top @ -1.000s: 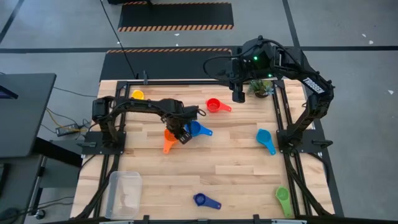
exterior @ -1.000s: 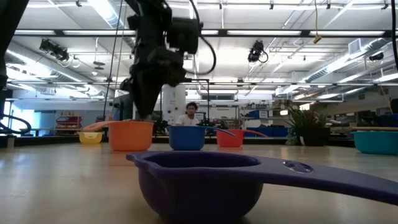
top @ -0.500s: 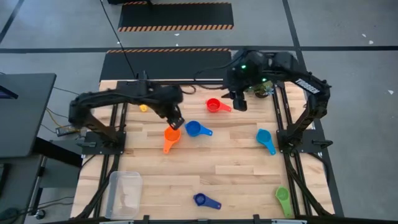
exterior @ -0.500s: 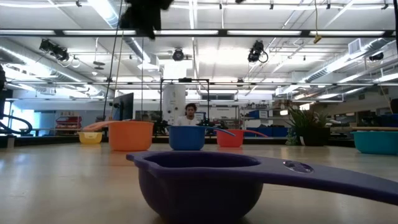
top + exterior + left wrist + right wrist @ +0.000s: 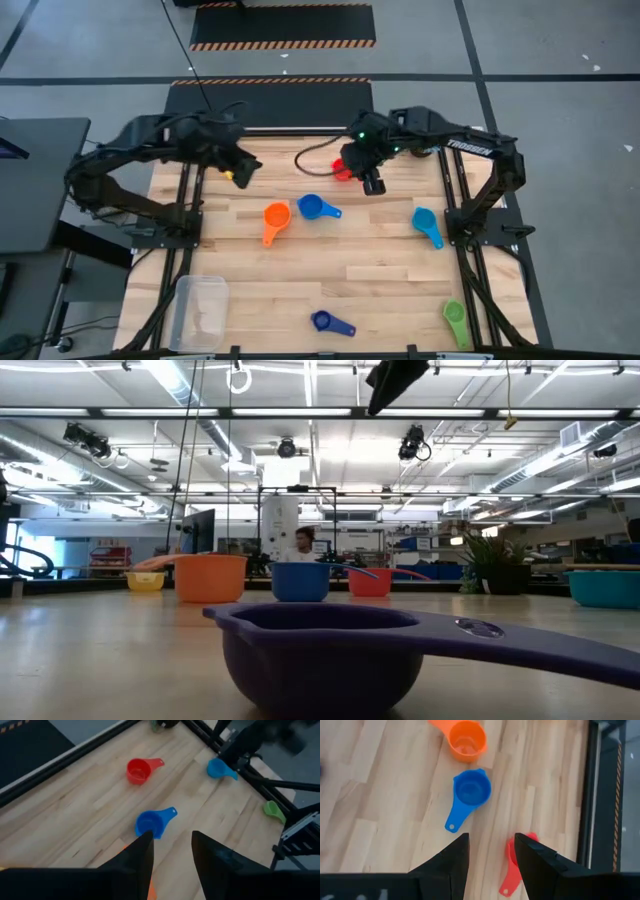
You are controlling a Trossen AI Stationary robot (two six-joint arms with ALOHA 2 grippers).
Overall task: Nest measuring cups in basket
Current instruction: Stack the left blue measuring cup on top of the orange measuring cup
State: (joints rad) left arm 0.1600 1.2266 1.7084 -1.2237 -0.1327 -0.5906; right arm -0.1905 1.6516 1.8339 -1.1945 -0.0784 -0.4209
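Note:
The robot's right gripper should next go to the blue cup beside the orange cup and close on the near side of the blue cup's rim [image 5: 309, 218] [image 5: 454, 791].
Seven cups stand on their bases on the table: orange [image 5: 275, 217], blue [image 5: 311, 207], light blue [image 5: 425, 222], dark blue [image 5: 323, 321], green [image 5: 455, 317], yellow and red [image 5: 342, 173], the red one partly under my right arm. A bit of yellow [image 5: 229, 174] shows beside my left gripper. The clear basket [image 5: 200, 310] sits at the near left corner. My right gripper [image 5: 490, 845] is open and hangs above the red cup [image 5: 516, 866]. My left gripper [image 5: 172, 845] is open, raised near the far left, and looks toward the blue cup [image 5: 150, 822].
A small potted plant [image 5: 418, 142] stands at the far right corner. Black frame rails [image 5: 190, 200] run along the table's left and right sides. A person shows far off in the room [image 5: 303, 543]. Bare wood [image 5: 380, 270] lies between the cups.
My left gripper has risen from beside the orange cup and drawn back toward the table's far left. My right gripper has moved from the far edge toward the near and left, over the red cup. The cups have stayed where they were.

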